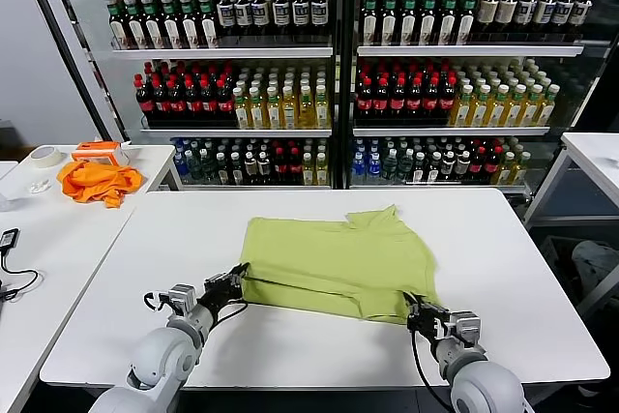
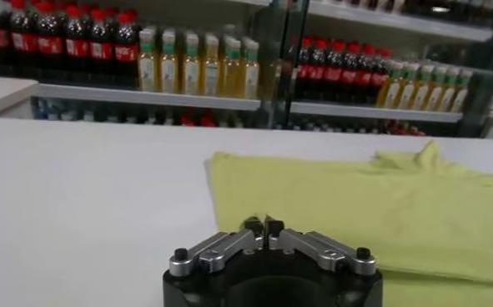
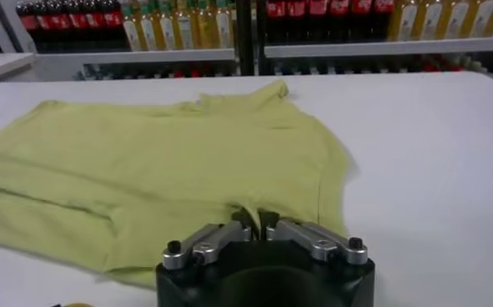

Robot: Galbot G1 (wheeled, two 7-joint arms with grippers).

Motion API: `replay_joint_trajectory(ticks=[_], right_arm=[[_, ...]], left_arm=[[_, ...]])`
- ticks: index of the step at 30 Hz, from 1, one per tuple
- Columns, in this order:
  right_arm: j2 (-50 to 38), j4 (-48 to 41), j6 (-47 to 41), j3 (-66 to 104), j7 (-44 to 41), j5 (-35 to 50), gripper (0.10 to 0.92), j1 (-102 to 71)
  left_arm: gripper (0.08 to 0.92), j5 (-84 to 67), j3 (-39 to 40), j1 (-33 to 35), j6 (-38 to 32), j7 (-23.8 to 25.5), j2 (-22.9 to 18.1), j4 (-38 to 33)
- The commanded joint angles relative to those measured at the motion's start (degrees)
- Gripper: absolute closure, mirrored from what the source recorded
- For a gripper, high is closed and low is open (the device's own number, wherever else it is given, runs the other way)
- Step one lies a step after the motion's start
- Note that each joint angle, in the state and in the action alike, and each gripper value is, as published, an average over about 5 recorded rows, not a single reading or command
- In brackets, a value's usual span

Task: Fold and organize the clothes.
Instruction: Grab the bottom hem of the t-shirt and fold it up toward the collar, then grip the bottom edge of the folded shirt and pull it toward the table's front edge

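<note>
I pinch short of the lime T-shirt's near corner, so next my right gripper opens, takes that corner (image 3: 335, 223), then pulls the T-shirt closer.
The lime T-shirt (image 1: 334, 263) lies folded over on the white table (image 1: 290, 355), plain side up; no print shows. My left gripper (image 1: 235, 280) is shut on the shirt's near left corner; in the left wrist view (image 2: 263, 225) the pads pinch the cloth edge (image 2: 329, 208). My right gripper (image 1: 416, 309) is at the near right hem, and in the right wrist view (image 3: 256, 218) a pucker of cloth (image 3: 188, 167) rises between the fingertips.
A bright orange cloth (image 1: 97, 181) lies on the side table at the left, with a roll of tape (image 1: 44, 156) and an orange box (image 1: 100, 150). Drink coolers (image 1: 338, 74) stand behind. A black cable (image 1: 10, 263) lies at the far left.
</note>
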Motion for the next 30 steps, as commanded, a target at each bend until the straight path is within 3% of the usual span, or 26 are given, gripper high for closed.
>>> replay_joint_trajectory(ticks=[1, 10, 14, 18, 22, 26, 30], right_arm=[[-1.3, 4.11, -0.78, 3.4, -0.19, -0.27, 0.511, -1.94], [-4.9, 5.05, 1.12, 9.47, -4.08, -2.36, 0.258, -9.19], [-4.08, 4.02, 1.6, 9.06, -3.05, -2.44, 0.208, -9.61], [-3.07, 2.82, 2.12, 7.67, -2.85, -2.06, 0.203, -9.05], [-2.65, 2.37, 2.31, 6.98, -2.94, -0.2, 0.218, -8.89], [-2.48, 1.52, 2.43, 6.38, -2.63, 0.1, 0.31, -8.72], [-2.3, 1.19, 2.48, 5.9, -2.51, 0.25, 0.431, -8.58]], left_arm=[[0.687, 0.31, -0.43, -1.01, -0.89, 0.04, 0.08, 1.93], [0.444, -4.22, -3.65, 3.08, 0.13, -0.99, 1.96, -6.14], [0.332, -2.71, -3.58, 6.17, 2.75, -1.59, 1.36, -10.52], [0.221, -1.57, -2.02, 6.96, 6.39, -2.77, 0.77, -10.04], [0.181, -0.93, -1.46, 6.63, 9.21, -4.38, 0.09, -9.07], [0.185, -0.45, -1.2, 5.95, 11.07, -5.56, 0.09, -8.35], [0.276, 0.41, -0.25, 6.28, 12.16, -5.88, 0.33, -8.27]])
